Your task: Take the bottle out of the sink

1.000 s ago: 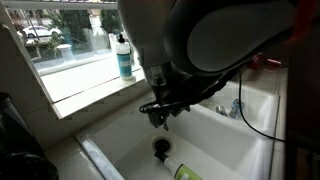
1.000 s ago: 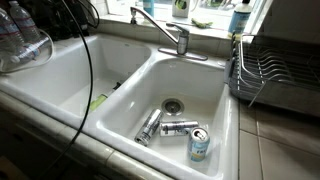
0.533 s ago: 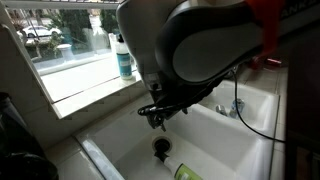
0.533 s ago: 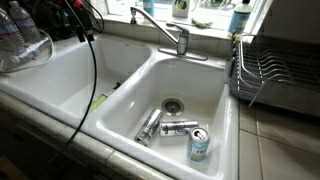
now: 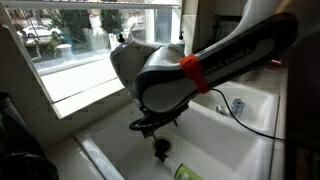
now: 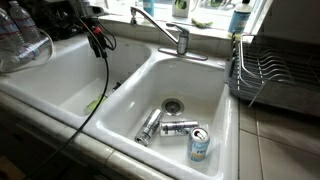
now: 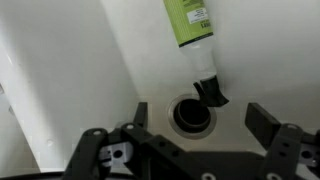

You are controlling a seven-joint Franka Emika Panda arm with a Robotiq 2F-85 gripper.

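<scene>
The yellow-green bottle has the black sprayer top [image 5: 163, 156] [image 7: 210, 93] at the end beside the sink's round drain, and my gripper will close on it there.
The bottle [image 7: 188, 20] lies flat on the floor of the sink [image 7: 70, 70]. It is pale yellow-green with a light label, and its black sprayer top [image 7: 210, 90] points at the round dark drain [image 7: 192, 113]. My gripper [image 7: 198, 125] is open and empty, hanging above the drain with the sprayer top between its fingers' line and apart from them. In both exterior views the gripper [image 5: 152, 126] [image 6: 97, 42] hovers over the sink [image 5: 235, 140] [image 6: 50, 75]. A green bit of the bottle [image 5: 186, 172] [image 6: 95, 103] and its black sprayer top show there.
The neighbouring basin [image 6: 225, 110] holds several cans [image 6: 165, 127]. A chrome faucet [image 6: 172, 35] stands behind the divider. A dish rack [image 6: 275, 70] is beside that basin. A black cable [image 6: 98, 95] hangs from the arm across the sink and out over its front edge. A window ledge [image 5: 80, 85] runs behind.
The arm has swung round and lowered over the sink. The gripper has come further into the exterior view, moving toward the basin. The bottle has not moved.
</scene>
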